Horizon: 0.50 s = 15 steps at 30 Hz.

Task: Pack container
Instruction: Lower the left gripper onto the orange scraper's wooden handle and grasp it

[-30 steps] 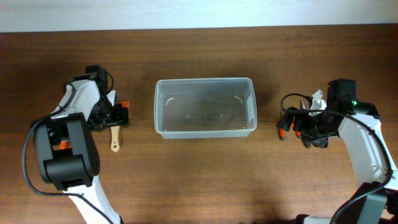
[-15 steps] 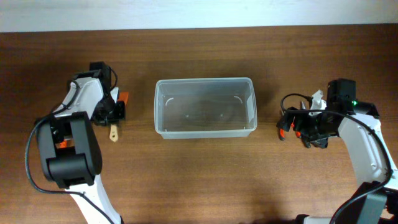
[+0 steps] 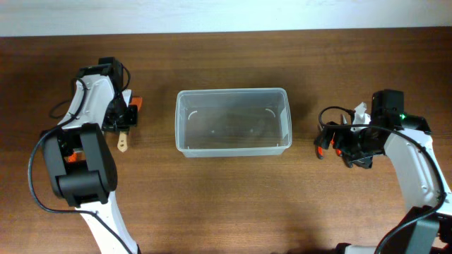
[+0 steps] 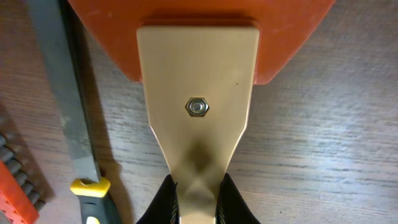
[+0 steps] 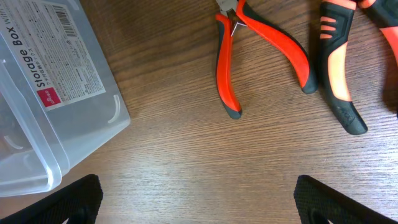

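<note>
My left gripper has a place to put the wooden-handled tool. It will let go of the tool on the middle of the clear container's bottom (image 3: 230, 121).
The container (image 3: 233, 92) is a large clear plastic tub, standing empty in the middle of the table; its labelled corner (image 5: 43, 93) shows in the right wrist view. Left of it, my left gripper (image 3: 123, 125) is shut on the narrow neck of a wooden-handled tool (image 4: 196, 106) with an orange head (image 4: 286, 37). Both black fingers (image 4: 163, 199) press against the wood, and the handle's end (image 3: 123, 145) sticks out toward the front. My right gripper (image 5: 199, 205) hangs open over bare wood to the right of the tub, with nothing between its fingers.
A grey file with a yellow-and-black handle (image 4: 65, 106) lies beside the held tool, and an orange bit holder (image 4: 15, 186) lies further left. Near the right gripper lie red pliers (image 5: 233, 62) and a black-and-orange handled tool (image 5: 339, 68).
My left gripper has shut on the wooden handle and has shifted left and toward the back with the tool. The right arm has stayed still.
</note>
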### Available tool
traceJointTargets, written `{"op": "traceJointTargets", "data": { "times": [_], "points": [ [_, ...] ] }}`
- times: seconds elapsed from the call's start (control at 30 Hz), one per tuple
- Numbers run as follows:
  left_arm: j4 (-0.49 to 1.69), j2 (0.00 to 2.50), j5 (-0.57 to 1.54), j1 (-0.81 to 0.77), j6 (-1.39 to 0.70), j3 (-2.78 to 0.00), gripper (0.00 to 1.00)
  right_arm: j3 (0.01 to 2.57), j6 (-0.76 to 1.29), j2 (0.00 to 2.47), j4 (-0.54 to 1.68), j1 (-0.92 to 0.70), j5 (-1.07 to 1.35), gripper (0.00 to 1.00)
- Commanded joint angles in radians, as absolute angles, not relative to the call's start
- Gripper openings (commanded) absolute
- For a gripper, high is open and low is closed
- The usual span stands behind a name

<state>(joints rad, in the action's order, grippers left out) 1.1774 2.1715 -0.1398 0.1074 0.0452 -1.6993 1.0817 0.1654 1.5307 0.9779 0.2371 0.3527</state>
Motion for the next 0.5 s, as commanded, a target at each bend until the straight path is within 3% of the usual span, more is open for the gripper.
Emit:
{"op": "traceJointTargets", "data": {
  "times": [0.0, 0.47],
  "points": [
    [1.183, 2.175, -0.154, 0.105, 0.063, -1.714, 0.02, 1.101, 0.174, 1.537, 0.982, 0.243, 0.343, 0.98],
    [1.166, 2.169, -0.147, 0.101, 0.078, -1.717, 0.02, 1.101, 0.174, 1.537, 0.981, 0.243, 0.343, 0.99]
  ]
}}
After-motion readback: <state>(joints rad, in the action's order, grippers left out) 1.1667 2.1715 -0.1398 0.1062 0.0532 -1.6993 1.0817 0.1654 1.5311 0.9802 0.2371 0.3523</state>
